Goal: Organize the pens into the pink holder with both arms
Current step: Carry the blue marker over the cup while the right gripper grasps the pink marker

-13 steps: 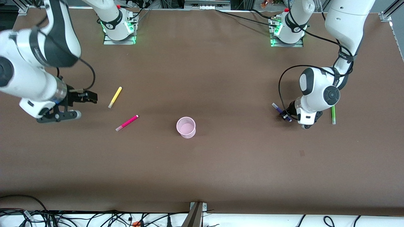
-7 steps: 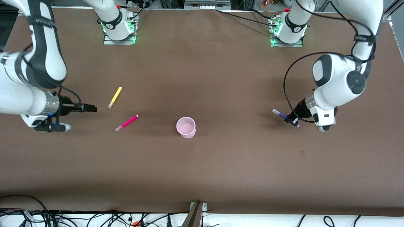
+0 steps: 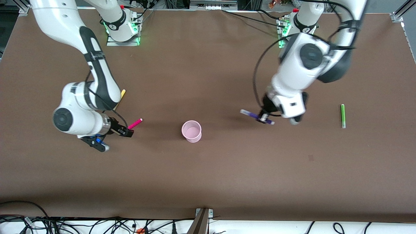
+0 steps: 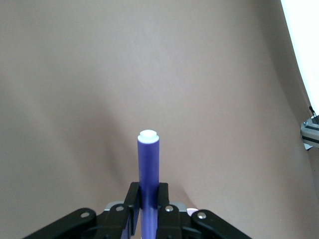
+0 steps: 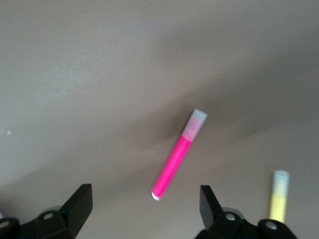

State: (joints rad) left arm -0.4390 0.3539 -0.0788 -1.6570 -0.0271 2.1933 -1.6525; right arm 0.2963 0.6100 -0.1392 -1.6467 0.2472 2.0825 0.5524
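My right gripper should grip the solid end of the magenta pen [image 3: 138, 122] [image 5: 163, 184], so that the pen's clear cap sticks out free.
My left gripper [image 3: 265, 118] is shut on the purple pen [image 3: 255, 115] and holds it above the table, between the pink holder [image 3: 191, 131] and the green pen [image 3: 342, 115]. In the left wrist view the purple pen [image 4: 148, 164] sticks out from between the closed fingers of the left gripper [image 4: 148, 199]. My right gripper [image 3: 125, 131] is open over the lower end of the magenta pen [image 3: 135, 123]. In the right wrist view the magenta pen [image 5: 178, 157] lies just ahead of the right gripper [image 5: 145, 204]. The yellow pen [image 3: 123, 93] is mostly hidden by the right arm and also shows in the right wrist view [image 5: 280, 196].
The pink holder stands upright and empty near the table's middle. The green pen lies alone toward the left arm's end. Both arm bases [image 3: 122, 27] stand along the table's edge farthest from the front camera. Cables lie past the table's near edge.
My left arm has carried the purple pen from near the green pen toward the pink holder. My right arm has swung in from the table's end to the magenta pen.
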